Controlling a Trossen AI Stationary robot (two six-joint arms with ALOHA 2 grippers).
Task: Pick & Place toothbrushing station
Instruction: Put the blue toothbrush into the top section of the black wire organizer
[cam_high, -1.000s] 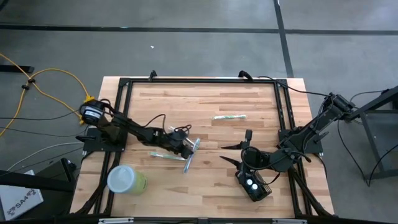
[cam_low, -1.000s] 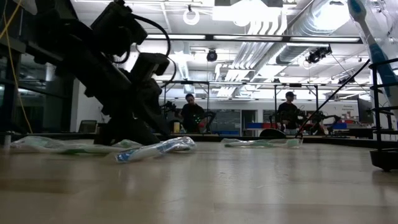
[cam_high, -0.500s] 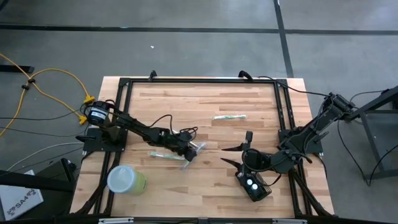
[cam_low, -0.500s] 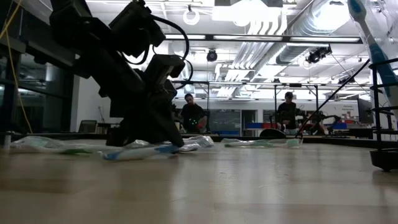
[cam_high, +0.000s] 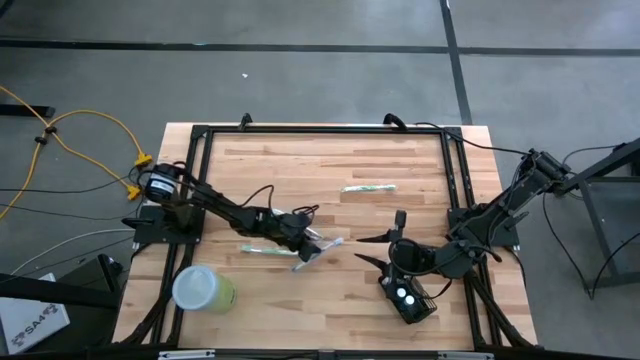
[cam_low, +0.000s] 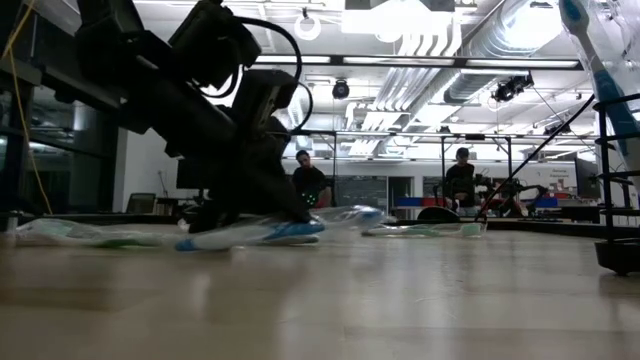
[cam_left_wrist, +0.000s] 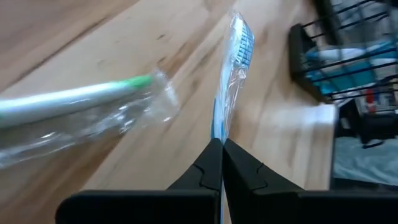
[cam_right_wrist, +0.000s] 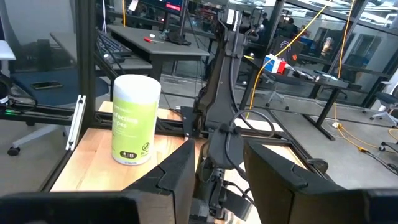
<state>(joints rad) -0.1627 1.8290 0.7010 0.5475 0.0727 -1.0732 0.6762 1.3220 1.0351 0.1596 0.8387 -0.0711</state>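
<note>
I should next close my right gripper on the clear wrapper's loose end (cam_high: 340, 241), past the blue toothbrush that my left gripper is holding.
The toothbrushing station (cam_high: 407, 297), a black wire-mesh holder, stands near the table's front right; it also shows in the left wrist view (cam_left_wrist: 339, 56) and at the low view's right edge (cam_low: 618, 190). My left gripper (cam_high: 304, 240) is at mid-table, shut on a blue toothbrush in a clear wrapper (cam_high: 320, 248). A green wrapped toothbrush (cam_high: 262, 250) lies flat just left of it. My right gripper (cam_high: 378, 247) hangs open beside the station's far side, with nothing between its fingers. My left gripper pinches the blue toothbrush's wrapped handle (cam_left_wrist: 217, 132) between its two fingers. The fingers slant down from the table's left. The brush runs on past the fingertips, its bristle head (cam_left_wrist: 241, 36) pointing toward the station. Its wrapper lies on or just above the table (cam_low: 270, 233).
A lime-green tub of disinfecting wipes with a whitish lid (cam_high: 203, 290) stands at the front left. Another green wrapped toothbrush (cam_high: 368, 187) lies toward the far side. A black frame (cam_high: 320, 130) borders the wooden top. People stand in the room behind (cam_low: 310, 185).
My left gripper has shut on the blue toothbrush and gone a little toward the table's right edge. The brush has turned about: it lay nearly near-to-far, and now its head end points toward the right.
</note>
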